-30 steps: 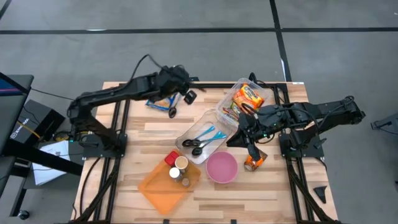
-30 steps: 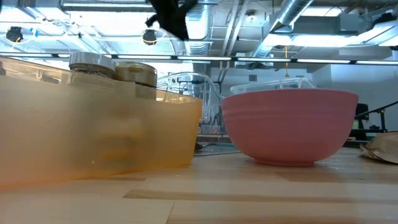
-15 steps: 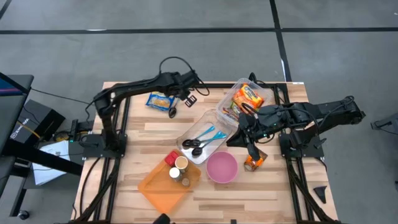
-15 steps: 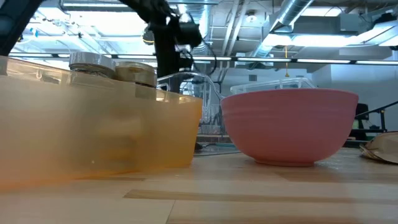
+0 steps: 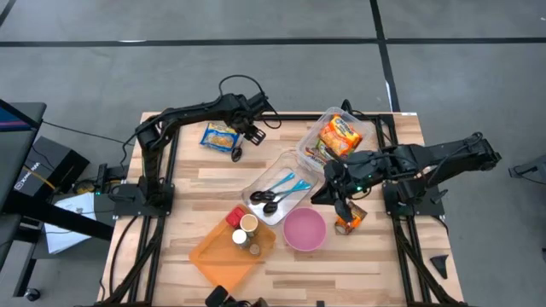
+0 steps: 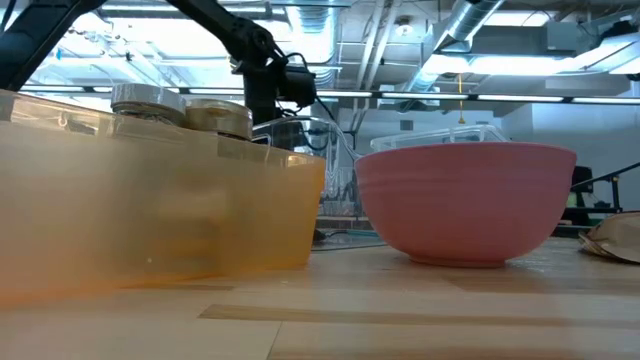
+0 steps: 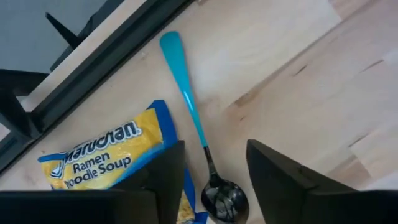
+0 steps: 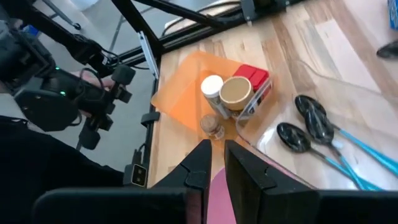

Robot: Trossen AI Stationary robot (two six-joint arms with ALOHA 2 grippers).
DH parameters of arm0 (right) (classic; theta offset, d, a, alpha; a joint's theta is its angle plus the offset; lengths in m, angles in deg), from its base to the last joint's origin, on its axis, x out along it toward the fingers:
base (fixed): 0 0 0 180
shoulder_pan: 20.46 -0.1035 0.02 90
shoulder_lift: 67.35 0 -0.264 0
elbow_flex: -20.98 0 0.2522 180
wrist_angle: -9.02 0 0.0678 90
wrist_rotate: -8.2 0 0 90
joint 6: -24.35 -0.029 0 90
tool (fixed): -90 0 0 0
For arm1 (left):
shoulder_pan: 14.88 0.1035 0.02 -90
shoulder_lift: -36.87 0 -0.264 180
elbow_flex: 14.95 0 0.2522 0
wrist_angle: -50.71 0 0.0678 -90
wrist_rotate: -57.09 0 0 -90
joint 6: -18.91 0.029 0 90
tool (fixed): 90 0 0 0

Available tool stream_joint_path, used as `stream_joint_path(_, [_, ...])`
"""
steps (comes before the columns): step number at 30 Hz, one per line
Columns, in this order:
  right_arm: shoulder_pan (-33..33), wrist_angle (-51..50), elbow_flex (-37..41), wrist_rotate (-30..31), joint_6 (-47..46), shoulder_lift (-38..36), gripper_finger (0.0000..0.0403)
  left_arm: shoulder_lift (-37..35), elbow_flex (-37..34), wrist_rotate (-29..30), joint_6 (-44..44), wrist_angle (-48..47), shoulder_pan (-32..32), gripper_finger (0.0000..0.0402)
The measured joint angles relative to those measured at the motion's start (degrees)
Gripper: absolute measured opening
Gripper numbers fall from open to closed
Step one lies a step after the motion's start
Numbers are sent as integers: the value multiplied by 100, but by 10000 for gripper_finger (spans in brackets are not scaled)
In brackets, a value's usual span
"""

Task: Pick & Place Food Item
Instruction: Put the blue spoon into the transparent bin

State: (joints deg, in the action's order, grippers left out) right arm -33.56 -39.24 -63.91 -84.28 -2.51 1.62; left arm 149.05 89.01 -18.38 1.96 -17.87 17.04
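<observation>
I will close my left gripper on the spoon's dark neck (image 5: 239, 146) (image 7: 210, 162), between the blue handle and the bowl, next to the ramen soup packet.
A yellow and blue ramen soup packet (image 5: 219, 136) (image 7: 99, 163) lies flat on the table near the far edge. Beside it lies a spoon with a blue handle (image 7: 186, 99) (image 5: 235, 153). My left gripper (image 5: 242, 141) (image 7: 214, 186) hangs open just above them, pointing steeply down, one finger over the packet's edge, the spoon's dark bowl (image 7: 221, 198) showing between the fingers. My right gripper (image 5: 341, 196) (image 8: 217, 165) is shut and empty, held above the table right of the middle, with an orange snack bag (image 5: 349, 222) lying below it.
A clear tub of food packets (image 5: 337, 135) stands at the far right. A clear tray (image 5: 277, 192) holds utensils at the middle. The pink bowl (image 5: 304, 230) and an orange tray (image 5: 223, 256) with jars sit near the front edge.
My left gripper has come down from high above the table toward the ramen packet and the spoon at the far edge, tipping from a shallow slant to pointing steeply down. My right arm has come down slightly.
</observation>
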Motion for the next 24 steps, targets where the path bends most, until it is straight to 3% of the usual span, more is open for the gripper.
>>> stream_joint_path(6, [0,347,150,0,-302,4,42,-4,-227,0,-17,358,7,179])
stream_joint_path(17, [2,1538,157,-2,-418,0,42,-54,-1612,19,-287,984,84,157])
stream_joint_path(24, [90,1746,157,-6,-905,0,42,-142,-1737,-33,-127,1377,41,154])
